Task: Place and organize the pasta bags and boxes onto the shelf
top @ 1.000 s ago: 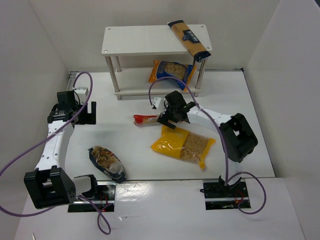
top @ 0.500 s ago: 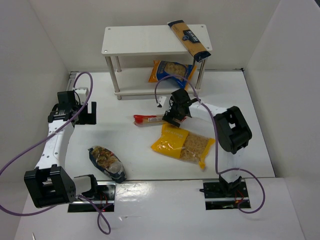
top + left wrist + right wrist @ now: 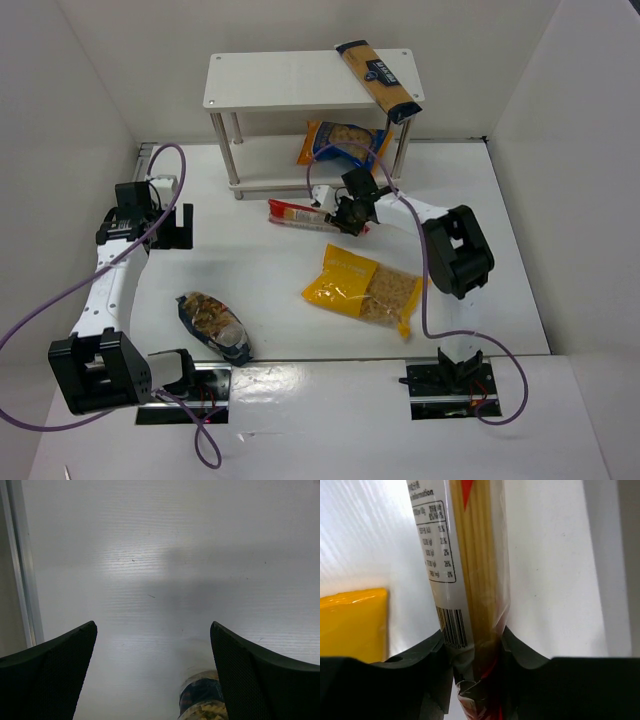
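Note:
Next, I set down the red pasta pack, which my right gripper holds near its end, and take it nearer the middle (image 3: 314,218) before I shelve it.
My right gripper (image 3: 340,217) (image 3: 472,650) is shut on one end of the long narrow red pasta pack (image 3: 295,212) (image 3: 470,570), which sticks out to the left just in front of the white shelf (image 3: 290,82). A tan-and-navy spaghetti pack (image 3: 378,80) lies on the top board, overhanging its right front corner. The blue-orange bag (image 3: 343,143) sits on the lower board. On the table lie the big yellow windowed bag (image 3: 366,283) (image 3: 350,622) and the dark-blue clear bag (image 3: 213,325) (image 3: 202,700). My left gripper (image 3: 180,372) (image 3: 152,680) is open above the far left table, well behind the dark-blue bag.
White walls enclose the table on three sides. A metal rail (image 3: 20,570) runs along the left edge. Purple cables (image 3: 60,290) loop from both arms. The right arm's elbow (image 3: 455,250) rises beside the yellow bag.
The right gripper closed on the red pack's end and shifted it across the table, away from the yellow bag, closer to the shelf. The left arm has not moved.

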`<action>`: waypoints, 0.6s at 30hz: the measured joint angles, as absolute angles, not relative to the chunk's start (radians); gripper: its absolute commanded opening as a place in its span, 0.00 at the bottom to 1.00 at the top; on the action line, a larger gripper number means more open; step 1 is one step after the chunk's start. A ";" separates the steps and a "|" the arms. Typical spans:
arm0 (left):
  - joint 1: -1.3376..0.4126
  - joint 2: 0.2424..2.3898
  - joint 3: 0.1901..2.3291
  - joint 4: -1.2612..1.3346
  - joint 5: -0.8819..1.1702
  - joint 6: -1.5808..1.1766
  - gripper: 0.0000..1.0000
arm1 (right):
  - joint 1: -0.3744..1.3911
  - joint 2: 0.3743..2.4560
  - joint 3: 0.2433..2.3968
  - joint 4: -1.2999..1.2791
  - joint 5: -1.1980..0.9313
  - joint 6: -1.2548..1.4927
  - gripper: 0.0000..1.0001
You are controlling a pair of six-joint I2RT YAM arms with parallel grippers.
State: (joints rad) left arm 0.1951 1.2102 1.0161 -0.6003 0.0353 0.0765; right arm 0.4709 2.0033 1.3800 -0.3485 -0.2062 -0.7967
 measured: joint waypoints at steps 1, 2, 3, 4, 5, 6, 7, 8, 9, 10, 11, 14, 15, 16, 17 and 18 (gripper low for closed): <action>0.195 1.210 1.016 -0.600 0.037 0.076 1.00 | 0.472 1.999 1.380 -0.358 -0.207 -0.798 0.00; 0.195 1.210 1.016 -0.600 0.040 0.078 1.00 | 0.476 1.988 1.374 -0.371 -0.209 -0.793 0.00; 0.195 1.210 1.016 -0.600 0.046 0.079 1.00 | 0.482 1.969 1.361 -0.386 -0.216 -0.785 0.00; 0.195 1.210 1.016 -0.601 0.052 0.079 1.00 | 0.489 1.949 1.347 -0.402 -0.222 -0.775 0.00; 0.195 1.210 1.016 -0.601 0.060 0.080 1.00 | 0.497 1.918 1.331 -0.421 -0.225 -0.765 0.00; 0.195 1.208 1.016 -0.601 0.073 0.083 1.00 | 0.507 1.880 1.313 -0.441 -0.229 -0.751 0.00; 0.195 1.206 1.016 -0.603 0.088 0.089 1.00 | 0.517 1.836 1.303 -0.467 -0.233 -0.741 0.00; 0.195 1.205 1.016 -0.606 0.107 0.101 1.00 | 0.527 1.785 1.299 -0.494 -0.238 -0.730 0.00; 0.195 1.203 1.017 -0.613 0.138 0.112 1.00 | 0.538 1.731 1.299 -0.514 -0.246 -0.720 0.00; 0.194 1.200 1.017 -0.620 0.171 0.130 1.00 | 0.548 1.674 1.300 -0.525 -0.255 -0.712 0.00; 0.184 1.198 1.017 -0.630 0.198 0.141 1.00 | 0.556 1.625 1.300 -0.532 -0.268 -0.704 0.00; 0.113 1.195 1.021 -0.650 0.277 0.196 1.00 | 0.580 1.472 1.300 -0.540 -0.318 -0.677 0.00; 0.073 1.195 1.023 -0.656 0.305 0.218 1.00 | 0.582 1.436 1.300 -0.538 -0.334 -0.669 0.00; 0.035 1.197 1.028 -0.667 0.337 0.246 1.00 | 0.583 1.403 1.299 -0.535 -0.350 -0.663 0.00; -0.003 1.198 1.034 -0.680 0.368 0.274 1.00 | 0.583 1.379 1.299 -0.531 -0.363 -0.657 0.00; -0.039 1.201 1.042 -0.690 0.399 0.305 1.00 | 0.583 1.361 1.299 -0.526 -0.376 -0.657 0.00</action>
State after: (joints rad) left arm -0.0391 1.2015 1.0420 -0.6895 0.3988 0.3050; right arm 0.5827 1.3613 1.2991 -0.5262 -0.3759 -0.6575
